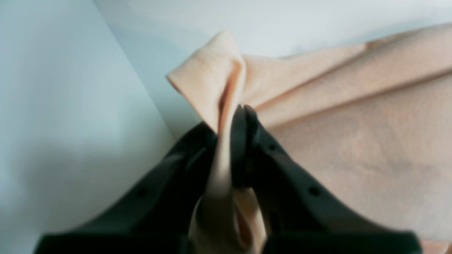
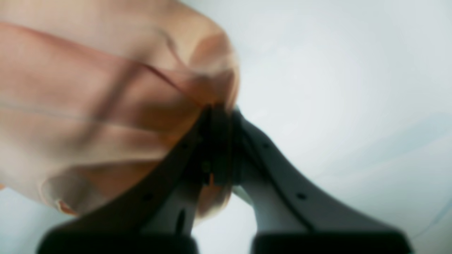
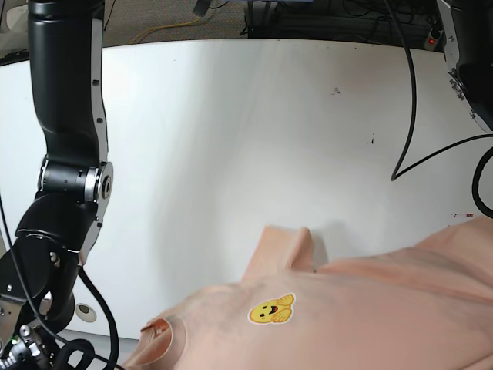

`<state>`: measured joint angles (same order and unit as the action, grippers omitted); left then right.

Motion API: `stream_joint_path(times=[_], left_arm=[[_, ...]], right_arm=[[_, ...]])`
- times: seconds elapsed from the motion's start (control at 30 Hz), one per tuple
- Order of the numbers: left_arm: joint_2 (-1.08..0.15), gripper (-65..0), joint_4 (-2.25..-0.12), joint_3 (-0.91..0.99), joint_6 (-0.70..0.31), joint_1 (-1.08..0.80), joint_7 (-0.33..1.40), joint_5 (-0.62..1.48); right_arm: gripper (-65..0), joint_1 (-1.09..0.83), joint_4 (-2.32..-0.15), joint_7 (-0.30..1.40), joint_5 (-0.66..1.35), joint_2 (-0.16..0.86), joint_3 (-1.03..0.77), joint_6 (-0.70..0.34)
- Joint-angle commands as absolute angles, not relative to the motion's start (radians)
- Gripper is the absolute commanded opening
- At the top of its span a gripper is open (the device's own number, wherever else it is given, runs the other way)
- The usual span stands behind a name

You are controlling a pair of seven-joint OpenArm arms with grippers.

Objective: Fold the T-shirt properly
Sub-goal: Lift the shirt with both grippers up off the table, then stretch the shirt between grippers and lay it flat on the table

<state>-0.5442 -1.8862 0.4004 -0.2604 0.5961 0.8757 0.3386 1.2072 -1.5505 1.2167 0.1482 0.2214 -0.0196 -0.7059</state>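
Note:
My right gripper will release the edge of the peach T-shirt on the near side of the white table [image 3: 156,100], beside the black column of the arm.
The peach T-shirt [image 3: 370,308] is held stretched in the air above the white table, its yellow face print [image 3: 271,309] showing. One sleeve [image 3: 286,245] points toward the far side, and the ribbed neck [image 3: 163,333] is at the lower left. In the left wrist view, my left gripper [image 1: 243,107] is shut on a bunched fold of the T-shirt [image 1: 353,141], which runs off to the right. In the right wrist view, my right gripper [image 2: 220,107] is shut on a blurred edge of the T-shirt [image 2: 88,106], which hangs to its left. Neither gripper's fingers show in the base view.
The white table [image 3: 231,139] stretches behind and left of the shirt. The right arm's black column [image 3: 69,123] rises at the left edge. A black cable [image 3: 407,116] hangs down at the far right. Cables and gear lie beyond the table's far edge.

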Motion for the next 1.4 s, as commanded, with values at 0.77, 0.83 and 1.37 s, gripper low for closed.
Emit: stream_joint_path(times=[0.77,0.83,1.37], left_arm=[[-0.403,-65.0,-2.0,0.541,-0.538,0.001,0.855,0.329],[-0.387,-65.0,-1.998,0.553,-0.549,-0.067,0.855,0.329],[-0.329,-65.0,-1.989,0.567,-0.57,-0.397,0.789,0.32]], right_arm=[[-65.0,0.433,-1.972,1.32,0.136,0.179,-0.337,-0.698],[-65.0,0.371,-1.974,1.32,0.136,0.157,-0.366,-0.698],[-65.0,0.001,-1.968,1.32,0.453,0.105,-0.513,-0.698]])
